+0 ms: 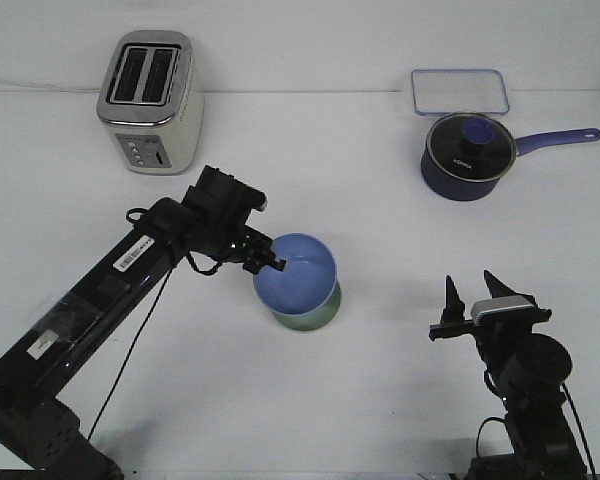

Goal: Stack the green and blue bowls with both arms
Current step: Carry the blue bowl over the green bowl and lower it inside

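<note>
The robot's left gripper needs to release the blue bowl from just above its resting place in the green bowl (307, 296), so that it drops inside.
The light blue bowl (298, 275) is held off-centre over the pale green bowl (310, 317) at the middle of the table, not yet nested inside; only the green bowl's lower right part shows beneath it. My left gripper (269, 256) is at the blue bowl's left rim, with its fingertips at the edge; they still pinch the rim. My right gripper (474, 293) is open and empty, fingers pointing up, to the right of the bowls and well apart from them.
A silver toaster (148, 100) stands at the back left. A dark navy saucepan (467, 155) with a glass lid and a blue handle stands at the back right, with a clear rectangular container lid (459, 91) behind it.
</note>
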Robot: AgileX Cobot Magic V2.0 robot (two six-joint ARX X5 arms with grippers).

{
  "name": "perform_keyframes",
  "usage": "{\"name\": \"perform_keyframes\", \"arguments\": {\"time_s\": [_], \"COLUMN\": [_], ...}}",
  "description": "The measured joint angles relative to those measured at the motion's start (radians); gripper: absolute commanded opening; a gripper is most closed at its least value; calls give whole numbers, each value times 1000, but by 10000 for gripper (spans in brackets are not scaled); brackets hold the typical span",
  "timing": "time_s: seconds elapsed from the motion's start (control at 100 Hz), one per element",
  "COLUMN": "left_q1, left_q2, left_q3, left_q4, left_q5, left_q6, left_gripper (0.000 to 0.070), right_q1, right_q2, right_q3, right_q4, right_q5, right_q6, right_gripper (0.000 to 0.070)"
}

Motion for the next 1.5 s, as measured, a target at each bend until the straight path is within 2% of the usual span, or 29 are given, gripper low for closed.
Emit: {"name": "perform_keyframes", "arguments": {"time_s": [0.47, 1.08, 1.13, 1.24, 1.37, 1.5], "left_q1": [-65, -68, -68, -68, -68, -68], "left_q2": [88, 102, 102, 102, 102, 103], "left_q3": [0, 0, 0, 0, 0, 0], "left_q4": [-1, 0, 0, 0, 0, 0], "left_q5": [-6, -48, -48, -48, -48, -48], "left_q6": [-18, -21, -21, -21, -22, -23], "left_gripper": [5, 19, 40, 139, 202, 370], "right_q1": [0, 0, 0, 0, 0, 0], "right_q2": [0, 0, 0, 0, 0, 0], "right_q3": [0, 0, 0, 0, 0, 0], "right_q4": [-7, -7, -7, -7, -7, -7], "right_q5": [0, 0, 0, 0, 0, 0], "right_q6": [0, 0, 0, 0, 0, 0], "right_gripper": [427, 427, 427, 427, 427, 427]}}
